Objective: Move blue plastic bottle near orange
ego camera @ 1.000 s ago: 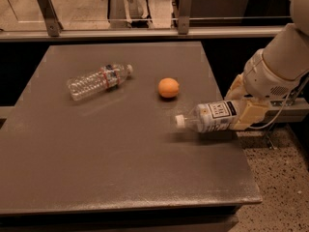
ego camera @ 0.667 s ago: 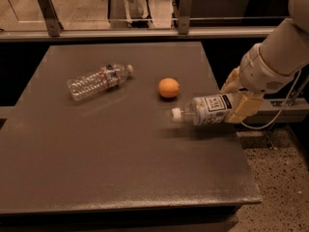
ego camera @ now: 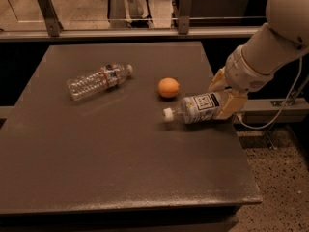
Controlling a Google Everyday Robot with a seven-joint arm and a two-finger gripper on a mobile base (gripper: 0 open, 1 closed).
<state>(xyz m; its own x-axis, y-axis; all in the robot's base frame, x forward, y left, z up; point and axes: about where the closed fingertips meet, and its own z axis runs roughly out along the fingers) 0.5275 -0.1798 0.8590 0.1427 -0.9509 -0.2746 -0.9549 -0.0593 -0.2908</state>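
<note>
The gripper should release the blue plastic bottle, now held just above the table, on the dark table (ego camera: 186, 102), close against the front of the orange.
The blue plastic bottle (ego camera: 197, 108) lies on its side, white cap pointing left, white label with a dark logo facing up. My gripper (ego camera: 225, 96) comes in from the right and is shut on the bottle's base end, holding it just above the table. The orange (ego camera: 169, 87) sits on the table just up and left of the bottle, a short gap from its cap end.
A clear ribbed bottle with a red-banded label (ego camera: 99, 80) lies on its side at the left middle of the dark table (ego camera: 120, 168). The table's right edge runs just under the gripper. A rail with metal posts (ego camera: 183, 4) stands behind the table.
The gripper has carried the blue bottle up and to the left, closer to the orange. The orange and the clear bottle have not moved.
</note>
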